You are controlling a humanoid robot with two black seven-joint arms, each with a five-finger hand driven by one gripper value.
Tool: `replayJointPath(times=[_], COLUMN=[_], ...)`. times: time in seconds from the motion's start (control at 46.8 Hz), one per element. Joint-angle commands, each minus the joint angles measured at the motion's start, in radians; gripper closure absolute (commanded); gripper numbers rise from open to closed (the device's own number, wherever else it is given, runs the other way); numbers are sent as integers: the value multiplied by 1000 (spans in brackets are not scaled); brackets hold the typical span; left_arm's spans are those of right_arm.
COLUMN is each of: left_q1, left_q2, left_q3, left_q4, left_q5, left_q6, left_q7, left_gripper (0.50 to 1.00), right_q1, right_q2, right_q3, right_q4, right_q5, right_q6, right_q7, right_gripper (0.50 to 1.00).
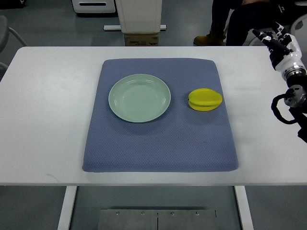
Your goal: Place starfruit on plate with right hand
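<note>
My right gripper is to go to the yellow starfruit and close on its end farther from the plate [214,99], across its near and far sides.
A yellow starfruit [205,99] lies on the blue mat [158,143], just right of a pale green plate [139,97] that holds nothing. My right hand [272,39] is raised at the far right edge of the table, well to the right of and beyond the starfruit, with its fingers spread and nothing in them. The left arm does not show.
The mat covers the middle of a white table [43,120]. A person's legs and a boot [209,38] are beyond the table's far edge at upper right. A white stand with a cardboard box [141,38] is at the back centre.
</note>
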Motion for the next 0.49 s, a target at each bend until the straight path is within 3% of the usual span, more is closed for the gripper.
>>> replayJointPath(times=[0.0,0.471], left_q1=[0,-2], left_q2=[0,0], left_q3=[-1,-1], left_q4=[0,1], left_q5=[0,0], left_q6=[1,1], left_q7=[0,0], left_gripper=[500,500], right_q1=[0,-5], right_q2=[-1,-6], right_q3=[-1,-1], right_q4=[0,-2], right_q5=[0,0], right_q6=[0,0], right_q7=[0,1], right_gripper=[500,500])
